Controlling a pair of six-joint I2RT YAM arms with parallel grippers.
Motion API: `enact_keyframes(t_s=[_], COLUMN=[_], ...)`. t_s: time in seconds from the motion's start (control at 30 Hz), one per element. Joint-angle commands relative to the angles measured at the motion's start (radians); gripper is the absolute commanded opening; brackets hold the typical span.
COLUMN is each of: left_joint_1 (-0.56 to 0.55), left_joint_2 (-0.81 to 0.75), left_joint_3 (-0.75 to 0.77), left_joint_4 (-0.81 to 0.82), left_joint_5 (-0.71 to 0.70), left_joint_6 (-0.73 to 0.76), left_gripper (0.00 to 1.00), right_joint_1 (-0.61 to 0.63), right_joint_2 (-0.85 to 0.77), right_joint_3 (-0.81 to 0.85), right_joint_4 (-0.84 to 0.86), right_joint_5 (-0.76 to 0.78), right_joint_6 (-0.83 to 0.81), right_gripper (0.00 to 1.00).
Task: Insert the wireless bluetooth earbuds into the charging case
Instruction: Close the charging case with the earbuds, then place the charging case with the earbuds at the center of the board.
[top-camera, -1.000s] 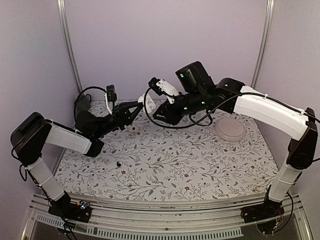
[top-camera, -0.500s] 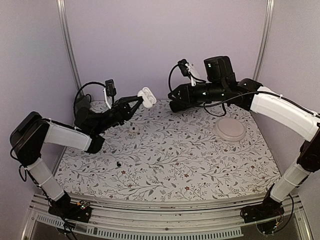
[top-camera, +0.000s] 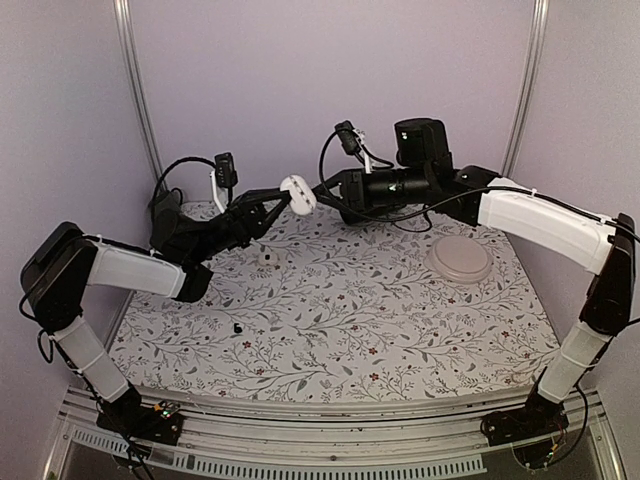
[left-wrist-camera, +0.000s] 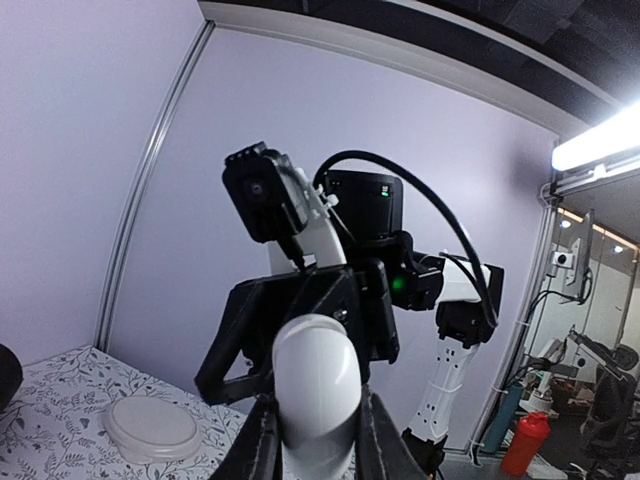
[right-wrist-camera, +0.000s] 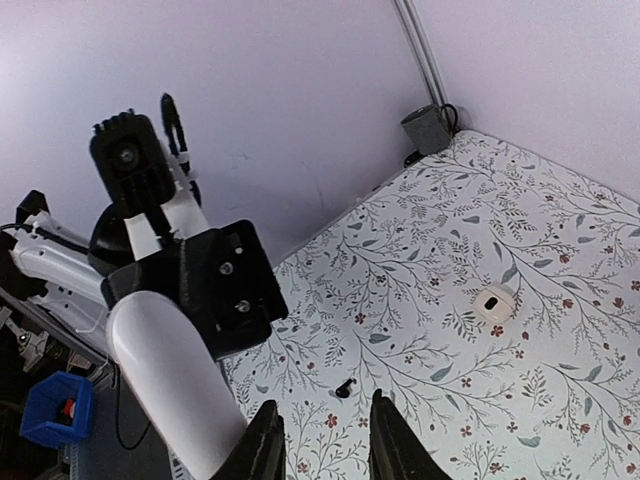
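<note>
My left gripper has the charging case up high above the table. It will release it on the floral table (top-camera: 330, 279) between the white lump and the pale dish.
My left gripper (top-camera: 289, 199) holds the charging case (top-camera: 299, 193), a glossy white pebble, up in the air over the back of the table. In the left wrist view the case (left-wrist-camera: 317, 380) sits pinched between both fingers, and its top looks smooth and rounded. The right gripper (top-camera: 322, 188) hangs level just to the right of the case, pointing at it with a small gap between them. In the right wrist view its jaws (right-wrist-camera: 322, 450) stand apart with only table showing between them. The earbuds are out of view.
A white round lump with a dark spot (top-camera: 266, 257) lies on the floral table below the case. A tiny black bit (top-camera: 238, 327) lies nearer the front left. A pale round dish (top-camera: 459, 260) sits at the back right. Purple walls close in behind and at both sides.
The right gripper left the case, swung away to the right, then came back close to it. The left gripper lifted the case slightly.
</note>
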Motion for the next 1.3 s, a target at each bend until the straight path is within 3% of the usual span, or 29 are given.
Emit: enact_keyframes(t_s=[0.0,0.1,0.33,0.47,0.63,1.0,1.1,1.23,1.27], left_joint_1=[0.002,0.008,0.013,0.014,0.011,-0.009,-0.008,-0.01,-0.01], left_joint_2=[0.018,0.02,0.027,0.047,0.14,0.438,0.481,0.503,0.505], left_joint_3=[-0.003,-0.007,0.02,0.066,0.183,0.365,0.402,0.431,0.434], left_joint_4=[0.242,0.203,0.069,-0.217,-0.695,-1.0,-1.056,-1.115,-1.126], left_joint_5=[-0.038,-0.065,-0.05,-0.056,-0.069,-0.152,-0.17,-0.19,-0.194], left_joint_6=[0.002,0.014,0.02,0.043,0.077,0.129,0.135,0.159,0.17], left_gripper=[0.0,0.0,0.0,0.0,0.0,0.0,0.04,0.19,0.27], right_joint_1=[0.005,0.008,-0.021,-0.1,-0.185,-0.252,-0.26,-0.273,-0.28], right_joint_2=[-0.106,-0.125,-0.118,-0.135,-0.169,-0.182,-0.184,-0.195,-0.198], right_joint_3=[-0.062,-0.078,-0.094,-0.175,-0.307,-0.484,-0.503,-0.534,-0.539], right_joint_4=[0.162,0.165,0.009,-0.011,0.015,0.084,0.091,0.097,0.097], right_joint_5=[-0.176,-0.232,0.027,0.121,0.149,0.194,0.198,0.214,0.216], right_joint_6=[0.011,0.011,-0.015,0.06,0.113,0.132,0.13,0.125,0.123], right_gripper=[0.31,0.3,0.3,0.32,0.32,0.35,0.35,0.37,0.38])
